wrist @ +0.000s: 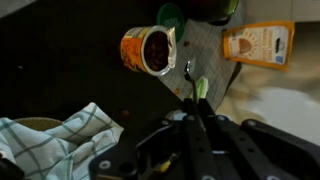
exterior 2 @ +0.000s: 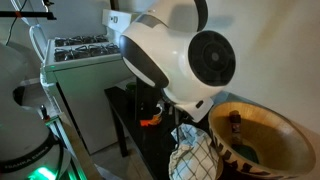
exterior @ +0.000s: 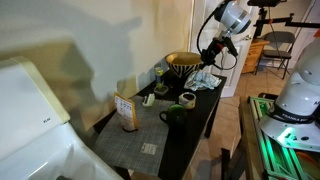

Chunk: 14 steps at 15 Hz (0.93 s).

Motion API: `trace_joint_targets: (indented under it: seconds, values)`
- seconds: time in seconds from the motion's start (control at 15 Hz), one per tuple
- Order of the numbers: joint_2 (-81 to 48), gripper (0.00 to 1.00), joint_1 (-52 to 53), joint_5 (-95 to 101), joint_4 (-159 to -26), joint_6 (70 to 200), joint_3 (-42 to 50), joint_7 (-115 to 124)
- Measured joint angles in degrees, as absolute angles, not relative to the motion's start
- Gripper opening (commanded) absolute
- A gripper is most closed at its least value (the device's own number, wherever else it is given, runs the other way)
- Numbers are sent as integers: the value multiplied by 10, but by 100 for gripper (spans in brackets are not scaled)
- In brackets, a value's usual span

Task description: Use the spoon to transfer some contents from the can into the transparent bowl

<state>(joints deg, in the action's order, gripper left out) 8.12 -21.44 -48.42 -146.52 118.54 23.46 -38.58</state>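
Note:
Next, my gripper lets go of the spoon inside the open orange can (exterior: 187,97) (wrist: 157,49) next to the dark green mug.
In the wrist view my gripper (wrist: 198,104) is shut on the metal handle of the spoon (wrist: 199,87). Its small metal bowl points at the can (wrist: 148,50) and stops just short of its rim. The can is orange-sided, its lid is bent up, and dark reddish contents show inside. In an exterior view the gripper (exterior: 213,50) hangs above the far end of the dark table (exterior: 200,125), and the can (exterior: 187,98) stands beside the mug. I can make out the transparent bowl in one exterior view, on the table near the can.
A dark green mug (exterior: 175,115) and a yellowish printed pouch (exterior: 126,112) stand on a grey placemat (exterior: 140,140). A large yellowish patterned bowl (exterior: 183,62) and a checked cloth (wrist: 60,140) lie at the far end. A stove (exterior 2: 80,45) stands behind the table.

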Motion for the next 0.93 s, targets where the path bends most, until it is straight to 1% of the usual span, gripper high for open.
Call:
trace_joint_targets:
  seconds: [0.13,0.27,0.93]
  values:
    - [93,2,-229,-471,-1476,1141,255,-442]
    - [95,2,-234,-466,-1479,1136,260,-467]
    - [72,2,-207,-479,-1493,1273,223,-483]
